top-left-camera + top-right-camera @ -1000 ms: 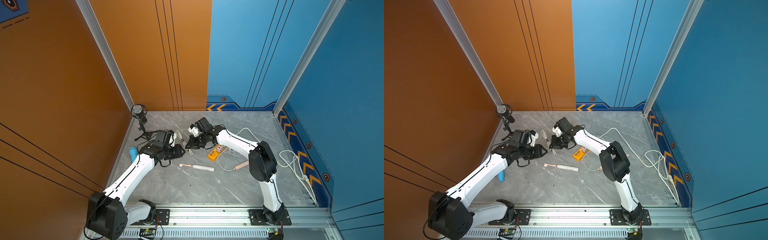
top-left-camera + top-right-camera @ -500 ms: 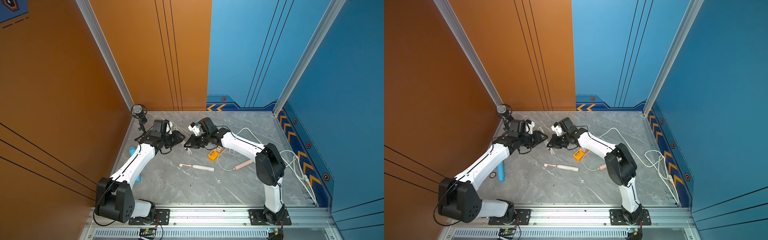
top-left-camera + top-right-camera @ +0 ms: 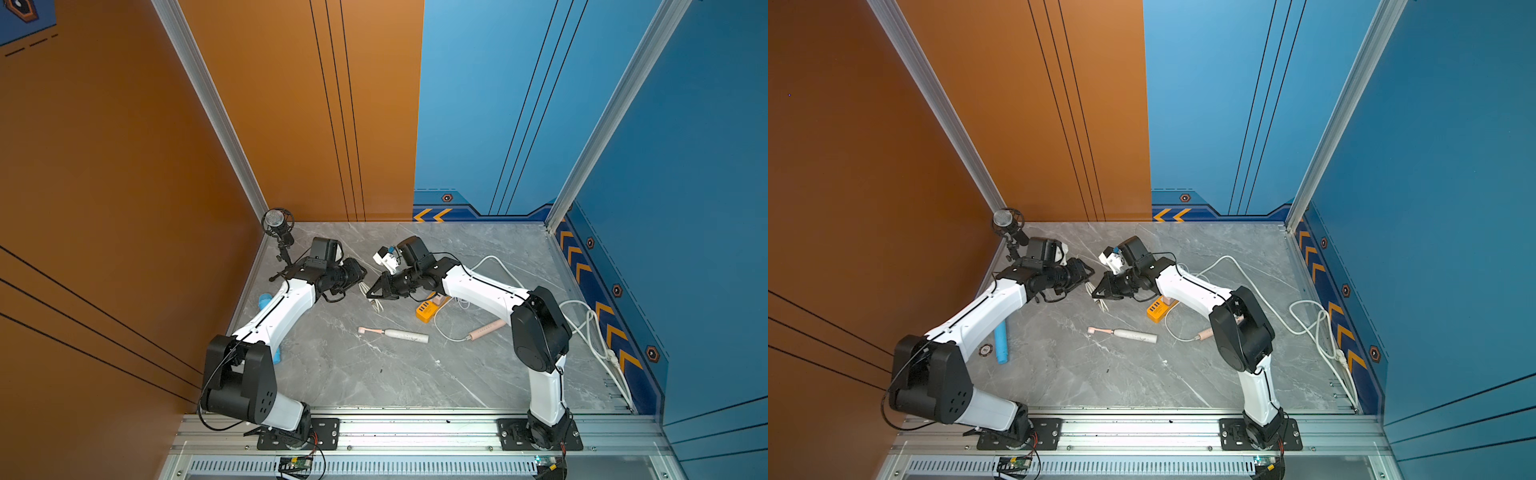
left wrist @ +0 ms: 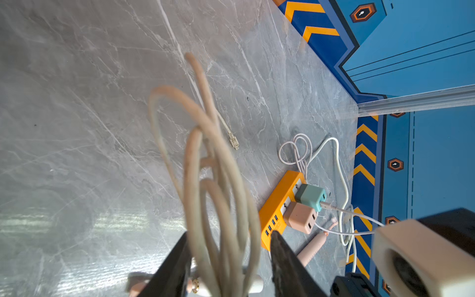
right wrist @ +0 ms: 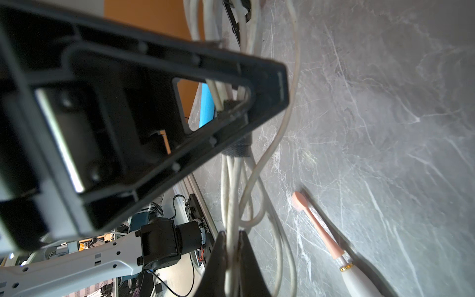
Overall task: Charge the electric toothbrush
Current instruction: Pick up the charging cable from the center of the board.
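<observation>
I need to open my right gripper, as it pinches bundled parts of the charging cable below the tie, and take the cable's single loose lead (image 5: 284,126) with it while my left gripper holds the coil.
The white electric toothbrush (image 3: 395,334) with a pink head lies flat mid-table, also showing in the right wrist view (image 5: 316,226). A coiled off-white charging cable (image 3: 376,303) hangs above the table behind it. My right gripper (image 5: 231,232) is shut on a few of its strands, seen in the right wrist view (image 3: 370,294). My left gripper (image 4: 228,232) faces it from the left (image 3: 362,276). Its jaws stand apart around the loose coil (image 4: 205,154), with a narrow gap at one finger. The cable's small plug (image 4: 234,141) dangles free.
An orange power strip (image 3: 426,309) lies right of the grippers, carrying a teal adapter (image 4: 311,196) and a pink adapter (image 4: 299,217). A pink toothbrush (image 3: 486,329) lies plugged to a white lead. A blue cylinder (image 3: 1001,340) is under my left arm. A microphone (image 3: 276,224) stands in the far-left corner, and a white power cord (image 3: 590,332) loops at right.
My left arm swung its gripper back toward the far wall and brought it up to the coil opposite the right gripper. The right gripper kept its hold and barely shifted.
</observation>
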{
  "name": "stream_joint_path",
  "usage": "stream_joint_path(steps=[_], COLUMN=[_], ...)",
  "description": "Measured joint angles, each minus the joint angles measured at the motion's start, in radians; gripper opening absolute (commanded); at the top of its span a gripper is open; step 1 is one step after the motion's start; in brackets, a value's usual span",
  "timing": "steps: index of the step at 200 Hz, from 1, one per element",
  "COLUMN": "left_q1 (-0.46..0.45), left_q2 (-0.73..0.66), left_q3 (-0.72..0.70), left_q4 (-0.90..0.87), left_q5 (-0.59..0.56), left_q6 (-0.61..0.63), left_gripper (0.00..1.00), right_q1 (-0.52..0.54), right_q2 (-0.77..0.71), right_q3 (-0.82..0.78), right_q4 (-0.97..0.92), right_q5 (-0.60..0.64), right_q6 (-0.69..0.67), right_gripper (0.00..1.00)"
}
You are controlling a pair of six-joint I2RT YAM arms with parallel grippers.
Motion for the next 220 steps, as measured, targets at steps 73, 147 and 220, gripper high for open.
stream_joint_path(steps=[73, 147, 220], left_q1=[-0.024, -0.084, -0.098], left_q2=[0.003, 0.017, 0.017], left_q3=[0.016, 0.145, 0.168], left_q4=[0.001, -0.094, -0.154], left_q5=[-0.048, -0.141, -0.189], left_q6=[-0.007, 0.017, 0.017], left_gripper=[0.02, 0.0, 0.0], right_q1=[-0.017, 0.0, 0.063], right_q2=[0.01, -0.068, -0.218], right_q3=[0.047, 0.064, 0.018], right_q4=[-0.107, -0.267, -0.298], right_q5=[0.026, 0.243, 0.378], right_q6=[-0.147, -0.27, -0.132], right_gripper=[0.21, 0.4, 0.42])
